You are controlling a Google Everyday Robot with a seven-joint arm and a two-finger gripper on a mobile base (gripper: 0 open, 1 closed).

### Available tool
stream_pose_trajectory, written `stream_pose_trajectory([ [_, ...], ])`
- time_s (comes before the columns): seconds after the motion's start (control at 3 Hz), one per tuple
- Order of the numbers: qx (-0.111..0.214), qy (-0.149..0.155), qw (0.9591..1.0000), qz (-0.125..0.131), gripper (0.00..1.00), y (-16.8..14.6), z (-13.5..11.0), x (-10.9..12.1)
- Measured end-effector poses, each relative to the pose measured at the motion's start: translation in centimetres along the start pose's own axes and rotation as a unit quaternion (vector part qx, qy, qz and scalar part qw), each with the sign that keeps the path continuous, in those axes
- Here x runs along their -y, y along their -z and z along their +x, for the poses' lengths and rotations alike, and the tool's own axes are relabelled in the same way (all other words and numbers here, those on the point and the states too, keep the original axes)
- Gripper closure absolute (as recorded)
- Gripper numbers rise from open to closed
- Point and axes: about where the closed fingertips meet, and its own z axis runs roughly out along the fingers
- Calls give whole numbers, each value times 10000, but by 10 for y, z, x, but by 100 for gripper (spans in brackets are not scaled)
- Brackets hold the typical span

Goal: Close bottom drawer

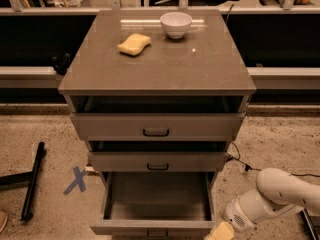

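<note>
My gripper is to go next to the front panel of the bottom drawer (187, 228), between the drawer's dark handle and its corner nearest my arm. It should close there.
The bottom drawer (157, 227) of the grey-brown cabinet (157, 79) stands pulled far out, its inside empty; its front with a small dark handle sits at the picture's lower edge. The middle drawer (157, 161) and top drawer (156, 127) above it are pulled out a little. My white arm (272, 199) reaches in from the lower right. My gripper (220, 232) is at the drawer's right front corner, mostly cut off by the bottom edge.
A white bowl (176, 24) and a yellow sponge (134, 44) lie on the cabinet top. A blue tape X (76, 180) marks the floor at the left, beside a black bar (31, 184). A cable (240, 161) runs on the floor at the right.
</note>
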Motion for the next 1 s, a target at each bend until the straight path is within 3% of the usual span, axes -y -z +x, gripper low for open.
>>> stream_pose_trajectory([
  [1.0,-117,-617,9972,-398,0,-99,43,72],
])
